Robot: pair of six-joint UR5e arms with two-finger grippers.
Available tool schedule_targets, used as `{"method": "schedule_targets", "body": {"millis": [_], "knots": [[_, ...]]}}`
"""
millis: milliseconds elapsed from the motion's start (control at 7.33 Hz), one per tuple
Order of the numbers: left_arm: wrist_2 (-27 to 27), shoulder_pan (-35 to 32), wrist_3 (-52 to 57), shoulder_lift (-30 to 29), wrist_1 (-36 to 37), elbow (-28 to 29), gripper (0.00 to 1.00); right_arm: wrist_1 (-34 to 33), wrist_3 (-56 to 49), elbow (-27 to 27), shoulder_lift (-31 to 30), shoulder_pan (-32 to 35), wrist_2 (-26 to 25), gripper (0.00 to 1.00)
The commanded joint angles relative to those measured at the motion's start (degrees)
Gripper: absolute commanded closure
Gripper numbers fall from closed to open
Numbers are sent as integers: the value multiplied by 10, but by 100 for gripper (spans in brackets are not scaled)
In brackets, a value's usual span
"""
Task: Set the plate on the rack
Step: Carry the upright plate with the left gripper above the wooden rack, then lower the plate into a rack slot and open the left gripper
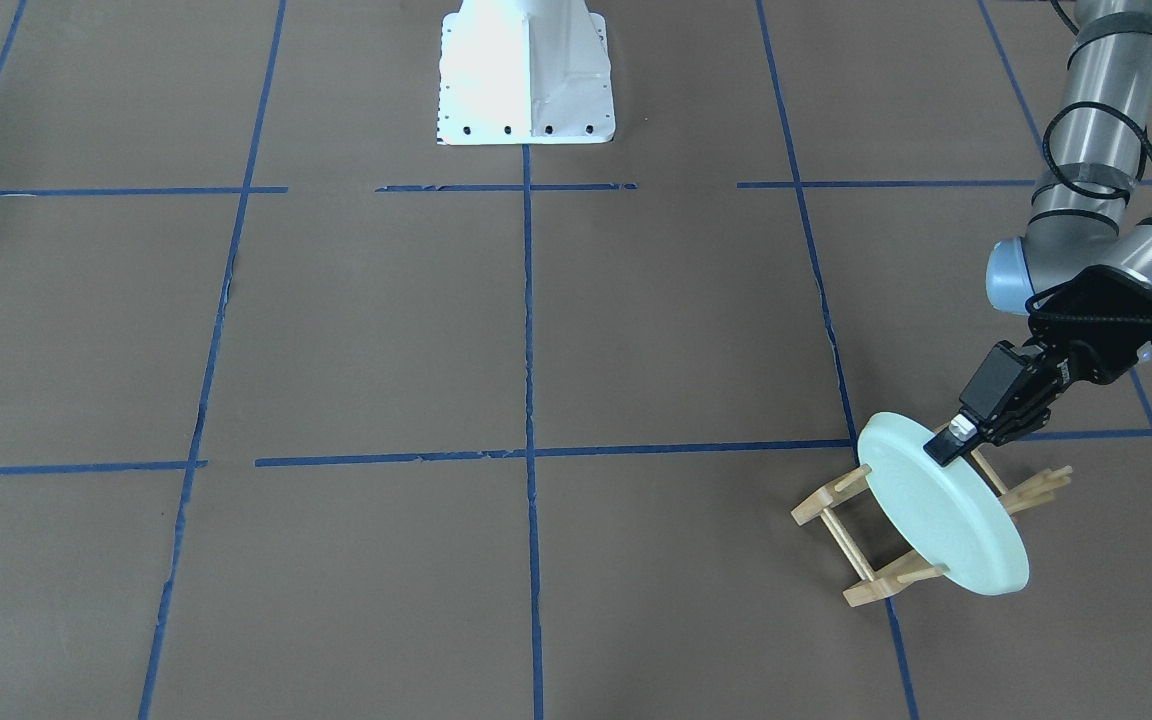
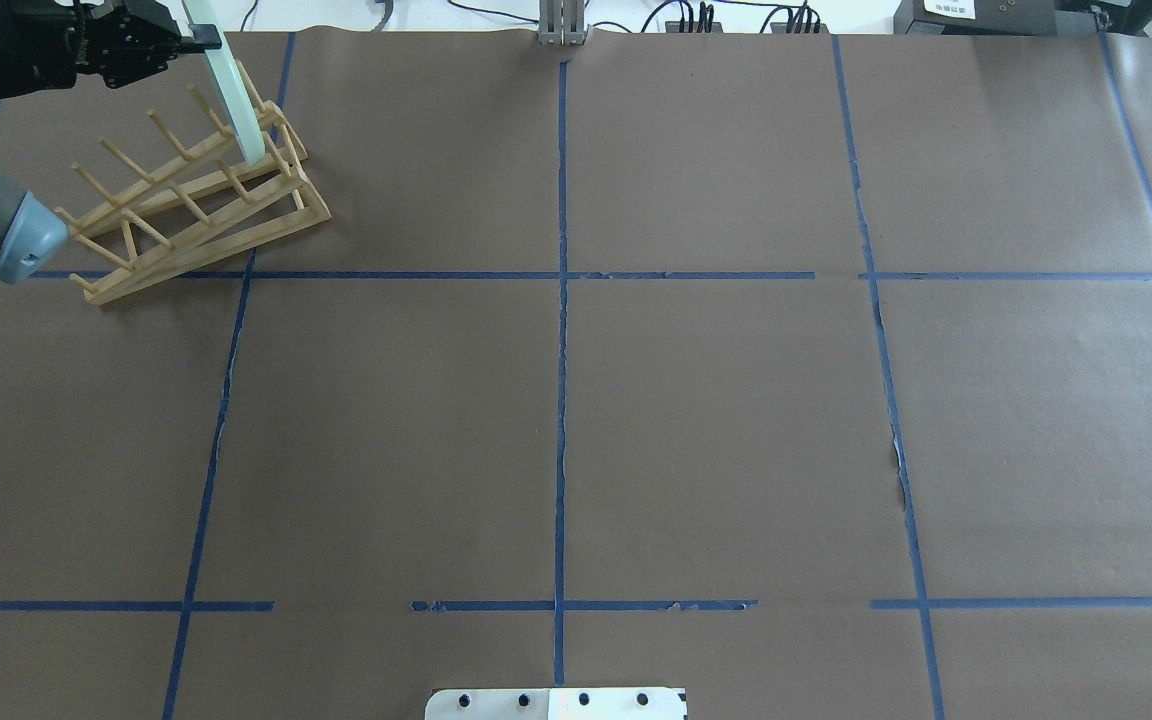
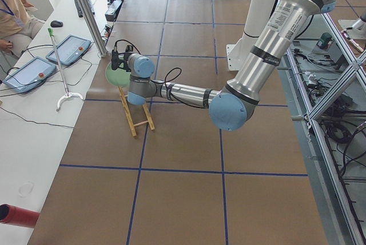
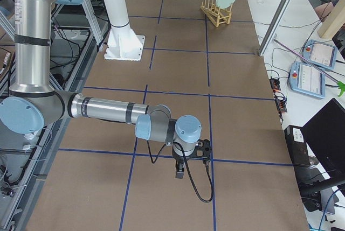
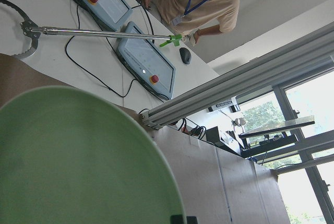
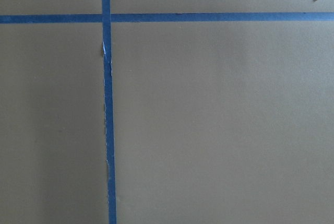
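Observation:
Next, I let go of the plate with my left gripper so that it is on edge, between the end pegs of the light-wood rack (image 1: 924,508).
The pale mint-green plate (image 1: 946,520) stands on edge, tilted, with its lower rim down among the pegs of the light-wood rack (image 1: 836,500). I cannot tell whether it rests there. My left gripper (image 1: 951,440) is shut on the plate's upper rim. From overhead the plate (image 2: 231,95) shows edge-on at the far end of the rack (image 2: 196,215), with the left gripper (image 2: 198,35) above it. The lower left of the left wrist view is filled by the plate (image 5: 78,156). My right gripper (image 4: 180,173) hangs low over bare table paper, far from the rack; I cannot tell if it is open.
The rack stands at the far left corner of the table, close to its edge. Beyond it is a white bench with teach pendants (image 3: 34,71), an aluminium post (image 3: 86,11) and a person (image 5: 198,4). The white robot pedestal (image 1: 526,70) stands at the near edge.

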Motion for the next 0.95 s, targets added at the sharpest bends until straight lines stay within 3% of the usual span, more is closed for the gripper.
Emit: {"method": "schedule_targets", "body": {"millis": [0,818], "knots": [[0,6,3,5,0,1,100,0,0,0,0,0,0,0],[3,15,5,7,0,13,100,1,0,0,0,0,0,0]]}}
